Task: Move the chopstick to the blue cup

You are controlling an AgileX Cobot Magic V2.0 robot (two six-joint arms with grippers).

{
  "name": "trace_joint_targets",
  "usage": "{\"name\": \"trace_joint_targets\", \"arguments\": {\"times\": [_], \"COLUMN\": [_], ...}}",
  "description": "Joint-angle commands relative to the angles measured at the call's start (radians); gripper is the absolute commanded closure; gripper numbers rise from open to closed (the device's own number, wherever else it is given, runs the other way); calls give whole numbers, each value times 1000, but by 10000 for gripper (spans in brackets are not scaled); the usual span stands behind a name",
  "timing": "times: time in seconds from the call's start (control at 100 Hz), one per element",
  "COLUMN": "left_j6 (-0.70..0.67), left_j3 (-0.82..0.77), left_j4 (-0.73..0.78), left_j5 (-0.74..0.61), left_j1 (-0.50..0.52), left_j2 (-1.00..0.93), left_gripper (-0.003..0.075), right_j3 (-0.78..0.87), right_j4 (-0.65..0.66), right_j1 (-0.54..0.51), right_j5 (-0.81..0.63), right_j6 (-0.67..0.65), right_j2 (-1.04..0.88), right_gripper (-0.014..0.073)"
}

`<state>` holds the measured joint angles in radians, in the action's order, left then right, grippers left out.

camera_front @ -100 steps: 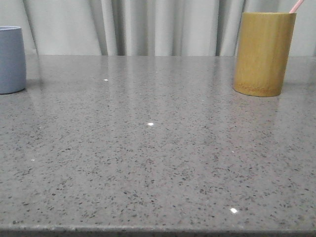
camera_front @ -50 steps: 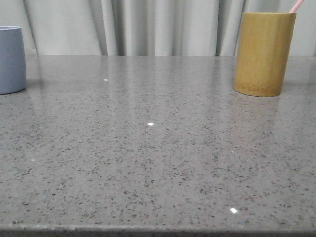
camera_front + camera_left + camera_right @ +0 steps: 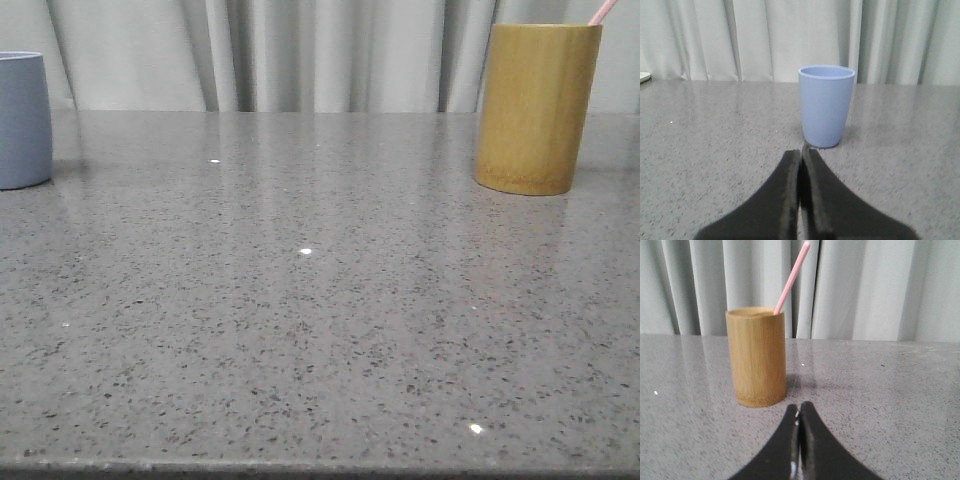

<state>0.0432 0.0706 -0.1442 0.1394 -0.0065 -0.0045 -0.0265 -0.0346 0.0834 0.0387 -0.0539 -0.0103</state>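
Observation:
I will move my left gripper to the blue cup [image 3: 24, 120] [image 3: 825, 107] next and close it on the cup, because the cup will be lifted off the table.
A pale pink chopstick [image 3: 791, 279] leans out of the yellow-brown bamboo cylinder [image 3: 756, 356]; in the front view only its tip [image 3: 601, 11] shows above the cylinder [image 3: 536, 108] at the back right. The blue cup [image 3: 22, 120] stands at the back left and looks empty in the left wrist view [image 3: 826, 105]. My left gripper [image 3: 801, 152] is shut and empty, low over the table just short of the blue cup. My right gripper [image 3: 800, 407] is shut and empty, just short of the bamboo cylinder. Neither gripper shows in the front view.
The grey speckled stone table [image 3: 320, 320] runs between the two cups. Pale curtains [image 3: 320, 50] hang behind the table's far edge. A small pale object [image 3: 644, 76] sits at the table's edge in the left wrist view.

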Motion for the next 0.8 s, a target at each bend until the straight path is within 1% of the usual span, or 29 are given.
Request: {"name": "trace_joint_targets", "arguments": {"times": [0.0,0.11,0.25,0.41,0.62,0.69,0.79], "left_j6": [-13,-13,-14,-14,-14,-14,-5], "left_j3": [97,219,395,611,878,943,990], "left_j4": [-53,-56,-80,-92,-92,-92,-92], "left_j5": [-45,107,315,565,832,890,902], "left_j1": [2,2,2,2,2,2,2], "left_j2": [24,112,269,457,652,702,744], "left_gripper": [739,739,739,739,739,739,739], "right_j3": [-117,-241,-403,-578,-786,-841,-876], "right_j4": [-30,-30,-30,-30,-30,-30,-30], "right_j1": [-5,-5,-5,-5,-5,-5,-5], "right_j5": [32,218,392,549,740,805,846], "right_j6": [-7,-7,-7,-7,-7,-7,-7], "right_j2": [4,63,177,322,492,537,577], "right_gripper": [661,661,661,661,661,661,661]}}
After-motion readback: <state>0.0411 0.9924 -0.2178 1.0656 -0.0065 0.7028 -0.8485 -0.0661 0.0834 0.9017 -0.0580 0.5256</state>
